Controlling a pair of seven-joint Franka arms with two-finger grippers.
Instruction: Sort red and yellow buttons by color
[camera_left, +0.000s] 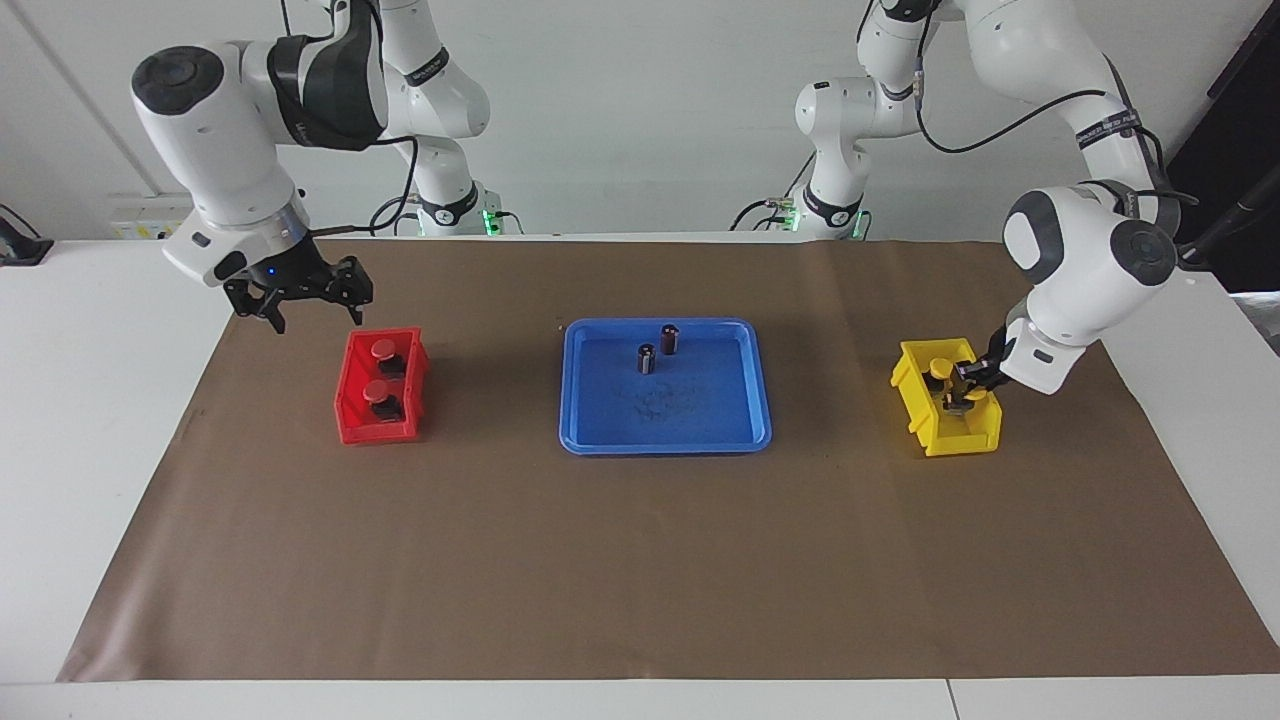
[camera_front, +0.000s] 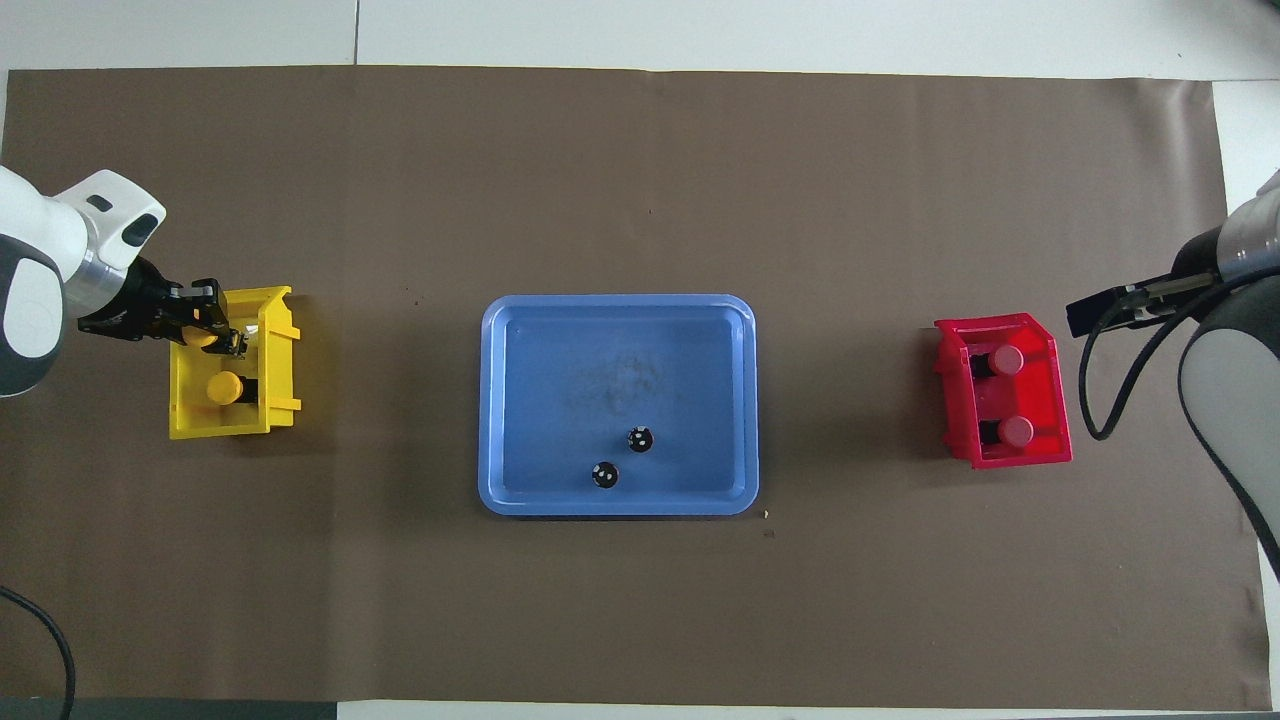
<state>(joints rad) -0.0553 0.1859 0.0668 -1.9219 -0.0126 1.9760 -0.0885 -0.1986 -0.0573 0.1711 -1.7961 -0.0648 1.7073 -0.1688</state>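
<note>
My left gripper should release its yellow button in the yellow bin (camera_front: 229, 340), so that it ends up beside the other yellow button there.
Two red buttons (camera_left: 383, 349) (camera_left: 378, 392) sit in the red bin (camera_left: 375, 430), also seen from overhead as red buttons (camera_front: 1006, 360) (camera_front: 1017, 431) in the red bin (camera_front: 955, 400). My right gripper (camera_left: 312, 312) (camera_front: 1100, 307) hangs open and empty above the paper beside that bin. One yellow button (camera_left: 938, 368) (camera_front: 224, 386) rests in the yellow bin (camera_left: 960, 440) (camera_front: 282, 372). My left gripper (camera_left: 968, 385) (camera_front: 215, 330) is down inside that bin, shut on a second yellow button (camera_front: 203, 337).
A blue tray (camera_left: 690, 415) (camera_front: 600, 350) lies mid-table and holds two dark cylinders with black, white-dotted tops (camera_left: 647, 358) (camera_left: 669, 338). Brown paper (camera_left: 640, 560) covers the table. The bins stand at the two ends of the table.
</note>
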